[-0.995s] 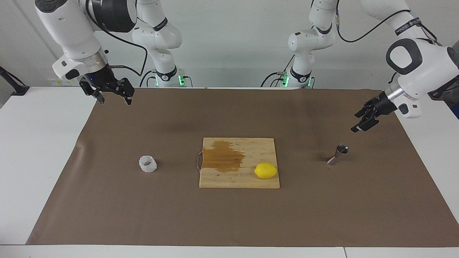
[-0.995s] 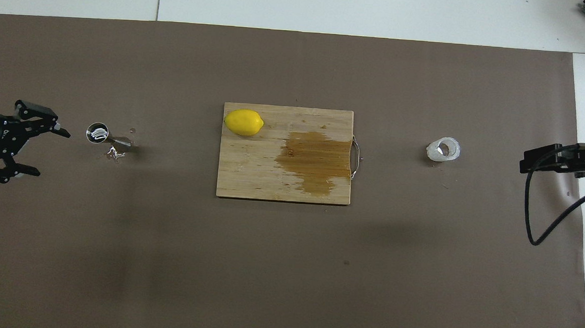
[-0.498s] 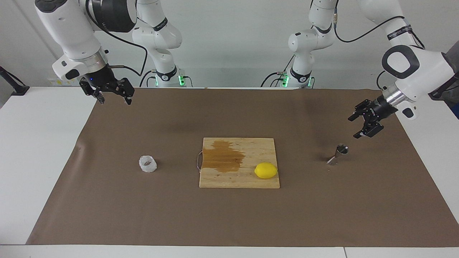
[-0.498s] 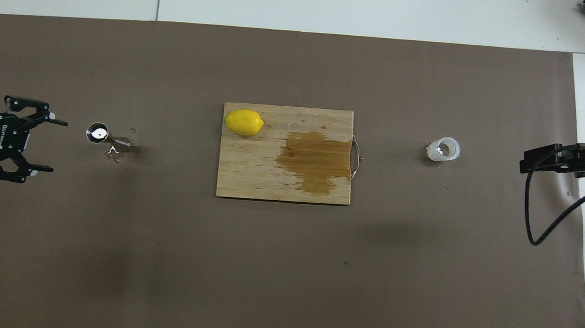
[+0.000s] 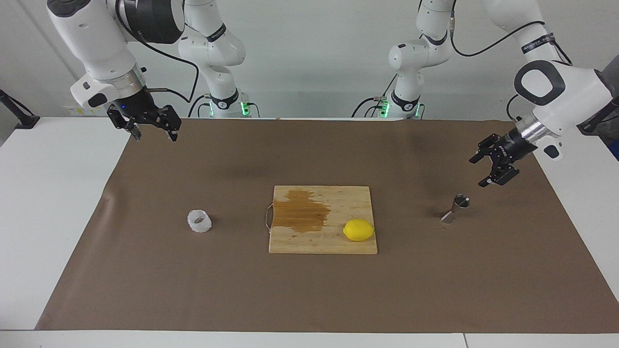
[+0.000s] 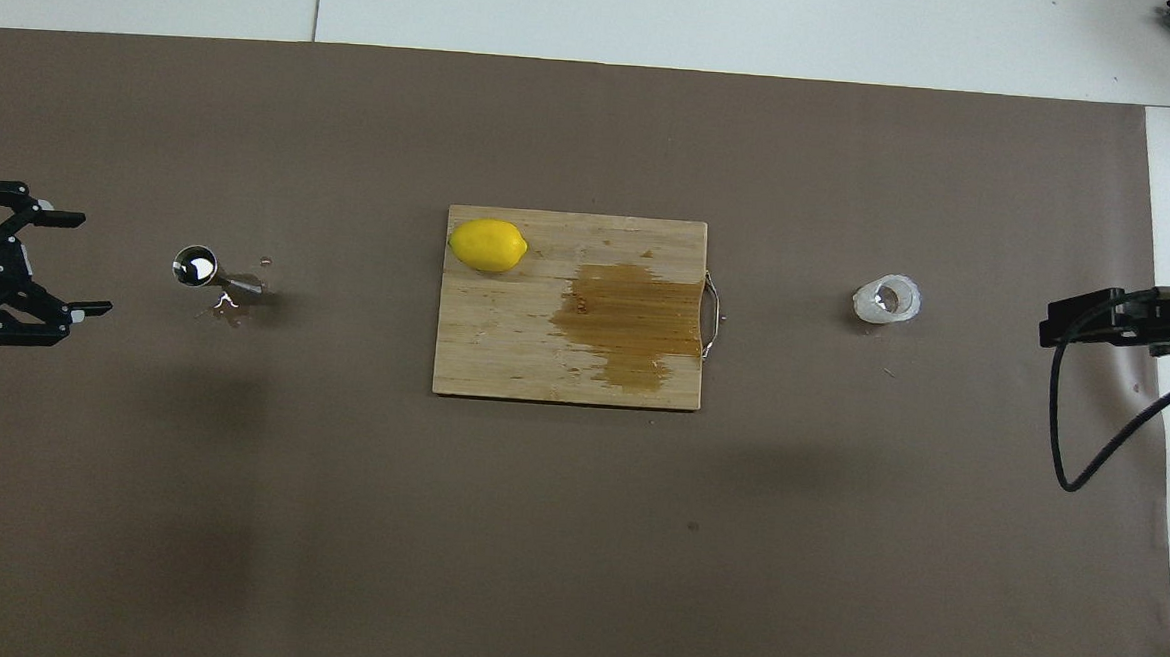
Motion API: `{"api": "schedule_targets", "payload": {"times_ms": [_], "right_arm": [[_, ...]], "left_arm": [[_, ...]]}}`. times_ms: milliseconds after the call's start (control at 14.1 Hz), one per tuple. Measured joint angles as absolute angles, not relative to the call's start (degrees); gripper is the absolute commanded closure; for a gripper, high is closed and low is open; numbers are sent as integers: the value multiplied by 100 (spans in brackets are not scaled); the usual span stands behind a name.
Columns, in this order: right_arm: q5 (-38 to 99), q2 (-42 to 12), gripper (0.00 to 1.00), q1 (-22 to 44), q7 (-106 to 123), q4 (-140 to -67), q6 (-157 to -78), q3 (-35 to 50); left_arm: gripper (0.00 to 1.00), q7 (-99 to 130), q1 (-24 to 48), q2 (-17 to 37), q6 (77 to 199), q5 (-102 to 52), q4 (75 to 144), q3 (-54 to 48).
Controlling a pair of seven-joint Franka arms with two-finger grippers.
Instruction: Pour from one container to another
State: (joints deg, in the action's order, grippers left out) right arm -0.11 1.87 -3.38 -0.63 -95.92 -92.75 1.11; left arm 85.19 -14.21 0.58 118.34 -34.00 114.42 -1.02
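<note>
The robot's left gripper will next close on the narrow middle (image 6: 224,280) of the steel hourglass jigger, between the jigger's upper rim and its foot.
The tiny whitish crinkled cup (image 5: 199,221) (image 6: 887,299) stands upright on the brown mat toward the right arm's end. The steel hourglass jigger (image 5: 456,208) (image 6: 196,268) stands upright toward the left arm's end, with wet drops on the mat around its foot. My left gripper (image 5: 478,172) (image 6: 91,265) hangs open well above the mat beside the jigger, on the left arm's side of it, fingers pointing at it and apart from it. My right gripper (image 5: 155,137) waits open in the air over the mat's edge at the right arm's end, well clear of the cup.
A wooden cutting board (image 5: 333,244) (image 6: 504,354) lies mid-table between cup and jigger, with a dark wet stain (image 5: 302,215) and a wire handle on the cup's side. A yellow lemon (image 5: 358,230) (image 6: 488,245) rests on the board's corner.
My left gripper has turned at the wrist, so its open fingers now face the jigger, and has drawn back slightly toward the left arm's end. The right arm, cup and jigger are unmoved.
</note>
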Motion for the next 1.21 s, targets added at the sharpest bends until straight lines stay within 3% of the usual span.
{"api": "schedule_targets", "payload": {"times_ms": [640, 1209], "right_arm": [[-11, 187, 0, -338, -63, -9592, -9275, 111], [-11, 187, 0, -338, -63, -9592, -9275, 111]], "left_arm": [[0, 9513, -1532, 0, 13483, -4780, 12457, -121], [0, 9547, -912, -185, 14274, -5355, 13075, -200]]}}
